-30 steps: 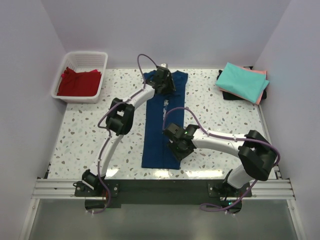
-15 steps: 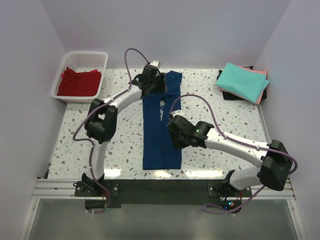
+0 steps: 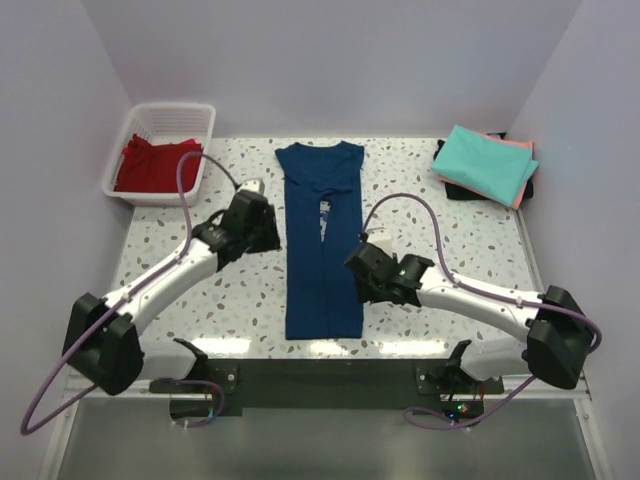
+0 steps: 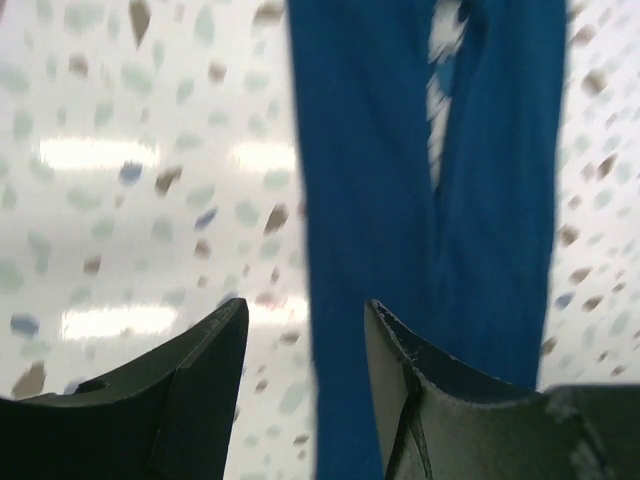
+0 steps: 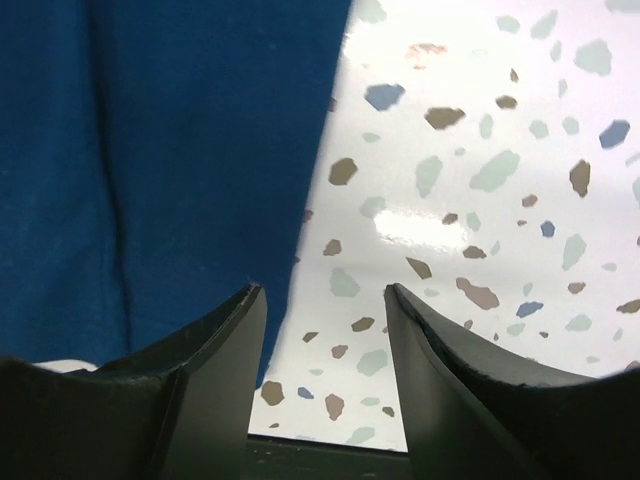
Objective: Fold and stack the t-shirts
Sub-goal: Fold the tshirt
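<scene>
My left gripper is to close next on the near hem corner (image 3: 289,335) of the navy blue t-shirt, which is the corner farther away from my right gripper.
The navy blue t-shirt (image 3: 322,240) lies as a long narrow strip down the middle of the table, both sides folded in, a sliver of pale print (image 3: 325,215) showing at the seam. My left gripper (image 3: 262,229) is open and empty just left of the strip; its wrist view shows the shirt's left edge (image 4: 420,200) between its fingers (image 4: 205,370). My right gripper (image 3: 362,277) is open and empty at the strip's right edge (image 5: 180,150). A red tee (image 3: 157,164) lies in a basket. Teal (image 3: 485,165) and salmon-pink (image 3: 522,180) tees are stacked at the back right.
A white slatted basket (image 3: 205,125) stands at the back left corner. A dark cloth (image 3: 460,190) lies under the back right stack. Pale walls close in the speckled table (image 3: 200,300) on three sides. A black rail (image 3: 320,372) runs along the near edge.
My left gripper has let go of the shirt's collar end and drawn back to the strip's left side. My right gripper has slid off the cloth to its right edge. The shirt lies flatter.
</scene>
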Robot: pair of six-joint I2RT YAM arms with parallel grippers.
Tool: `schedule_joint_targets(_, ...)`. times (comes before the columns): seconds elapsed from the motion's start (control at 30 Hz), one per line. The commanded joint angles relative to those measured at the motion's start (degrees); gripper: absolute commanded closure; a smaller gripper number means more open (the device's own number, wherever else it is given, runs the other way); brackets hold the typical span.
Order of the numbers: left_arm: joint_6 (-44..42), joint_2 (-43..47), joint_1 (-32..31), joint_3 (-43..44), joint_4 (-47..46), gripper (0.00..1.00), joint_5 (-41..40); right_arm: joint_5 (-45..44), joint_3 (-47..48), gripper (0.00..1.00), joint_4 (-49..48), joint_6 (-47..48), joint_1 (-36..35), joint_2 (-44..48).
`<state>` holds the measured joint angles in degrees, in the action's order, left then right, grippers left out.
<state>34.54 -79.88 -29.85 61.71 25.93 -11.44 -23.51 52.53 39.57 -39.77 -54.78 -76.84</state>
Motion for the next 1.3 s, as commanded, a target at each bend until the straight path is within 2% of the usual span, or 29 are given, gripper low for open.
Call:
schedule_joint_targets(0.0,4.21,14.97,-0.83,-12.65,0.09,0.45,-0.25,-4.35,-6.45,0.43,-5.37,-7.25,0.2,6.69)
schedule_joint_targets(0.23,5.01,23.01,-1.36,-23.11,1.41,0.45,6.59,-0.67,-10.61,0.46,-6.96,-11.3,0.03,11.09)
schedule_joint_targets(0.47,9.48,25.73,-3.37,-31.64,-5.71,0.46,15.65,7.24,-14.47,0.46,-11.53,-11.73,-0.93,7.94)
schedule_joint_targets(0.7,11.86,26.62,-6.45,-37.1,-13.71,0.46,21.8,9.18,-19.65,0.46,-15.39,-13.4,-2.61,8.19)
schedule_joint_targets(0.87,13.0,22.76,-9.08,-37.54,-15.73,0.47,22.34,10.67,-20.98,0.46,-17.33,-14.28,-3.75,8.81)
schedule_joint_targets(1.27,18.54,15.55,-17.35,-37.72,-14.77,0.5,16.1,11.55,-22.65,0.47,-20.41,-17.8,-9.11,5.74)
